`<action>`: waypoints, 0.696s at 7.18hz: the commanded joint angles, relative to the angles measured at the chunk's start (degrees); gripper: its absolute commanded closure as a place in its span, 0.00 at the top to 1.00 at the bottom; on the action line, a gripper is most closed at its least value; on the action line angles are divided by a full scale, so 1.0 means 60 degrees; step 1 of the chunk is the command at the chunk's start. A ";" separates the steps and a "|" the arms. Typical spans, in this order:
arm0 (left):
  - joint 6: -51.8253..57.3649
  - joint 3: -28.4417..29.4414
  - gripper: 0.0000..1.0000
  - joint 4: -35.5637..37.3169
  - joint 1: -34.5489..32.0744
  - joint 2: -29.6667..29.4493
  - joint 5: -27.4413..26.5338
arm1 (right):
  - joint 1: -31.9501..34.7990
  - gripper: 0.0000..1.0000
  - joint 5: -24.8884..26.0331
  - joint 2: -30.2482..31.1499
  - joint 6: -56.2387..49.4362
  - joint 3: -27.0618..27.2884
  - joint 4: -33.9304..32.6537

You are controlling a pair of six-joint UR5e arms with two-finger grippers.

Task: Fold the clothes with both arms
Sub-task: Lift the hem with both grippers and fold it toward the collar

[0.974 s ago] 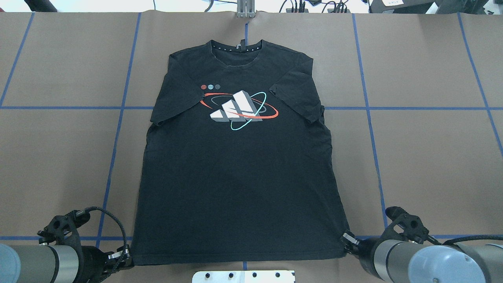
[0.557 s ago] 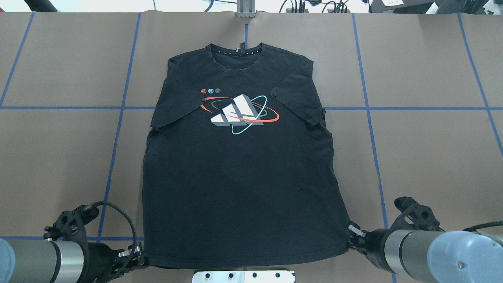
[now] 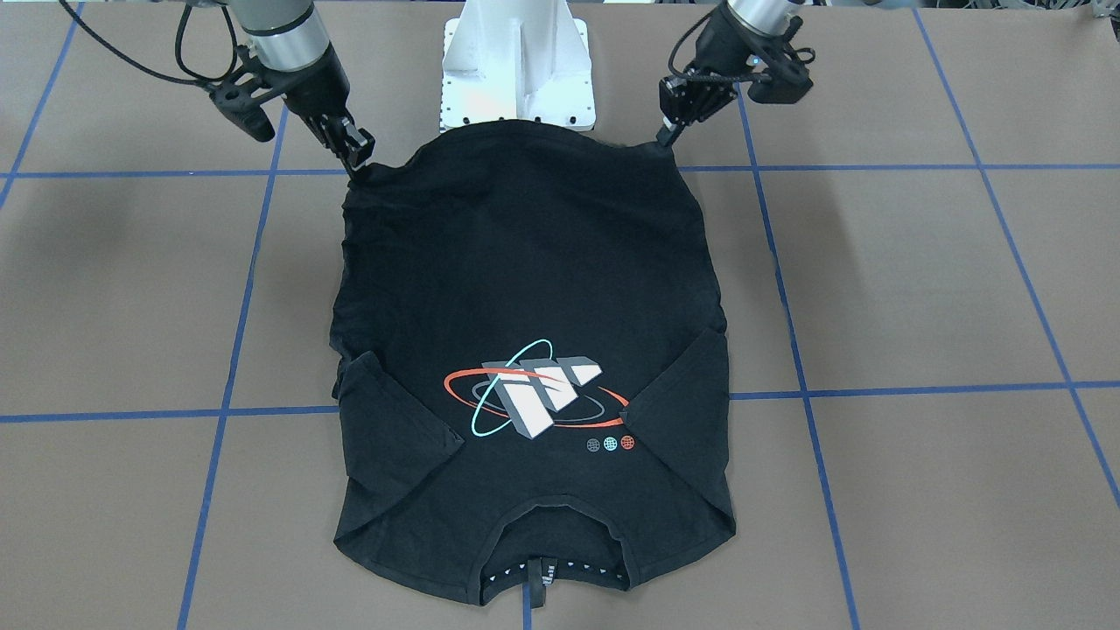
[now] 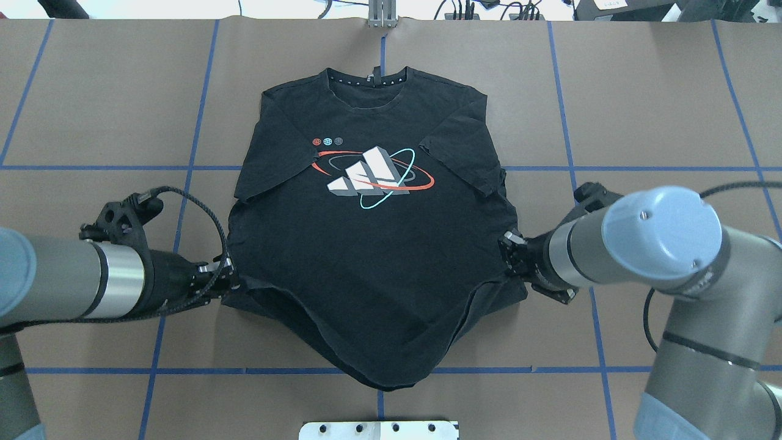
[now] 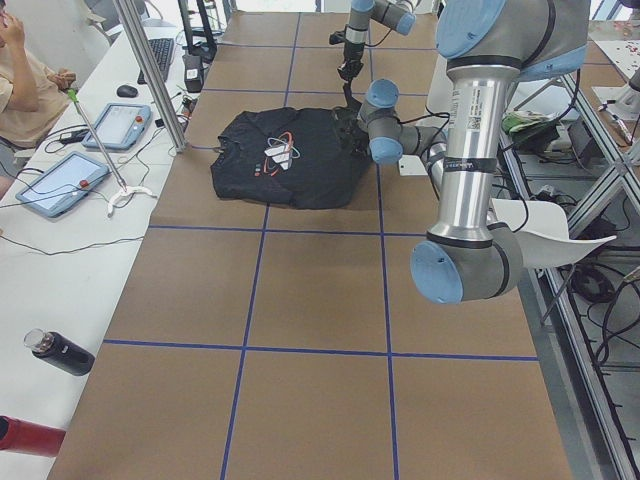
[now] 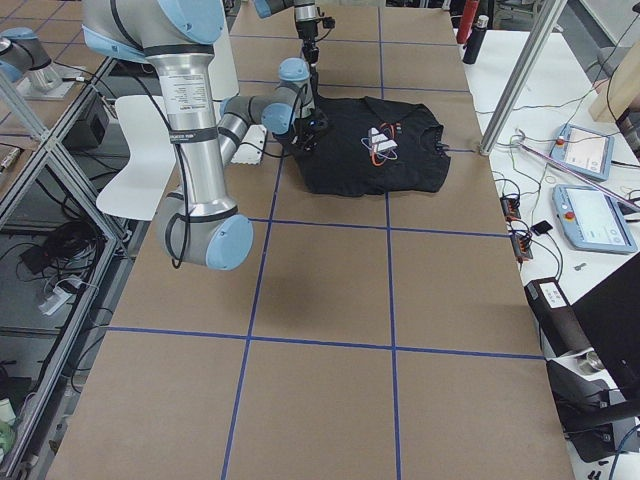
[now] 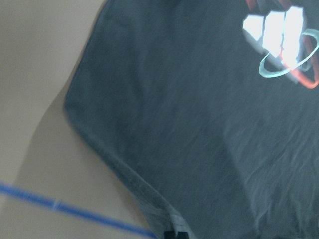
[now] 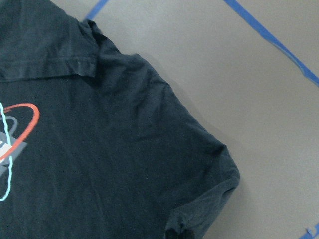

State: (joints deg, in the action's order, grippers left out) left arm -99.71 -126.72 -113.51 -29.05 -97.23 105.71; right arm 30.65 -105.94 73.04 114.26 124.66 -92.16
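Observation:
Next, I release the hem corner from my left gripper on the brown table [image 3: 779, 486] between the folded sleeve and blue tape.
The black T-shirt [image 4: 366, 256] lies print up on the brown table, collar at the far side; it also shows in the front-facing view [image 3: 525, 262]. My left gripper [image 4: 229, 275] is shut on the left hem corner and holds it raised. My right gripper [image 4: 510, 250] is shut on the right hem corner, also raised. The hem's middle sags toward the table between them. In the front-facing view the left gripper [image 3: 669, 131] is at the right and the right gripper [image 3: 357, 162] at the left. The left wrist view shows the cloth [image 7: 199, 124], as does the right wrist view [image 8: 99, 149].
The white pedestal base [image 4: 379, 429] sits at the table's near edge, just behind the hanging hem. Blue tape lines [image 4: 574, 168] grid the brown table. A metal post [image 4: 382, 15] stands past the collar. Tablets [image 5: 60, 185] and a bottle [image 5: 60, 352] lie on the side table.
Both grippers have risen and moved forward from the near edge toward the collar, each carrying its hem corner. The lower part of the shirt is now lifted and bowed.

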 commanded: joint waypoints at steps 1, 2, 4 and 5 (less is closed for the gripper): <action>0.1727 0.0901 0.00 0.0081 -0.1307 -0.0304 0.0415 | 0.1682 0.00 -0.1134 -0.0732 -0.1284 -0.0763 -0.0461; 0.2359 0.1616 0.00 0.0037 -0.2195 -0.0594 0.0458 | 0.2065 0.00 -0.1166 -0.1110 -0.1812 -0.1521 -0.0417; 0.3287 0.2863 0.00 -0.0022 -0.3050 -0.1283 0.0868 | 0.2637 0.00 -0.1152 -0.1946 -0.2954 -0.3118 -0.0344; 0.3593 0.2970 0.00 -0.0037 -0.3315 -0.1358 0.0869 | 0.2959 0.00 -0.1152 -0.2094 -0.3337 -0.3618 -0.0111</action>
State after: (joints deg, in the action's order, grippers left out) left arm -80.57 -111.02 -113.58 -46.42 -104.22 110.56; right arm 46.09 -112.81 62.16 97.53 107.25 -93.94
